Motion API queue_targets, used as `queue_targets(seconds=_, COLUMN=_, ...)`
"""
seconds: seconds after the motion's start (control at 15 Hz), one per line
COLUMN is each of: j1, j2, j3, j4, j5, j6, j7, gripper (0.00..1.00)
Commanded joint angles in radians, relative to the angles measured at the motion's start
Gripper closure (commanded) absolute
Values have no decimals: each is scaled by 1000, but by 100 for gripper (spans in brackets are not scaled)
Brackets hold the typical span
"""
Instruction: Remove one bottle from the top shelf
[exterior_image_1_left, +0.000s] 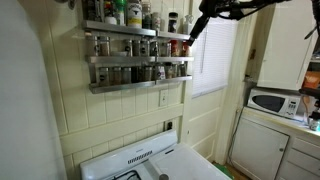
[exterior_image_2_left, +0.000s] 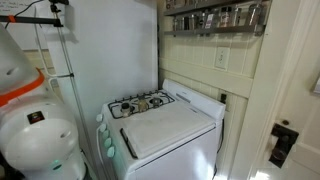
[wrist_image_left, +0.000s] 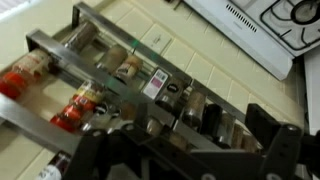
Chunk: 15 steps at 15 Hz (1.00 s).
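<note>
The robot's gripper will next go to the upper part of the large yellow-labelled bottle (exterior_image_1_left: 134, 9) on the rack's top shelf and close there.
The three-tier silvery rack hangs on the wall in both exterior views; its top shelf (exterior_image_1_left: 135, 27) carries several bottles. A small dark-capped bottle (exterior_image_1_left: 172, 20) stands near the shelf's right end, apart from the green bottle (exterior_image_1_left: 120, 10). My gripper (exterior_image_1_left: 194, 30) hovers just off the rack's right end, at about top-shelf height, touching nothing. In the wrist view my gripper (wrist_image_left: 190, 150) is open and empty, its dark fingers spread wide in front of the tilted rack. A bottle with a whitish label (wrist_image_left: 154, 82) stands among the jars beyond them. Only the rack's lower part (exterior_image_2_left: 215, 18) shows in an exterior view.
Rows of clear spice jars (exterior_image_1_left: 130, 47) fill the two lower tiers. A white stove (exterior_image_2_left: 165, 125) stands below the rack. A window (exterior_image_1_left: 215, 60) lies right of the rack, with cabinets and a microwave (exterior_image_1_left: 275, 102) beyond. The robot base (exterior_image_2_left: 35, 130) stands beside the stove.
</note>
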Motion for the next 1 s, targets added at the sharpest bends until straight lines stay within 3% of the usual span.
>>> queue_targets(seconds=0.0, j1=32, j2=104, j3=-12, j4=118, j5=-31, j6=130, j7=-131, gripper=0)
queue_targets(seconds=0.2, j1=27, j2=126, j3=-30, j4=106, j5=60, j6=265, j7=-284, gripper=0)
queue_targets(seconds=0.27, j1=10, j2=96, j3=-8, j4=78, j5=10, j6=232, j7=-189, gripper=0)
queue_targets(seconds=0.73, j1=15, j2=120, j3=-18, j4=92, j5=41, j6=268, j7=-260, gripper=0)
queue_targets(seconds=0.93, j1=16, j2=219, j3=9, j4=192, j5=-6, j6=357, j7=-143, gripper=0)
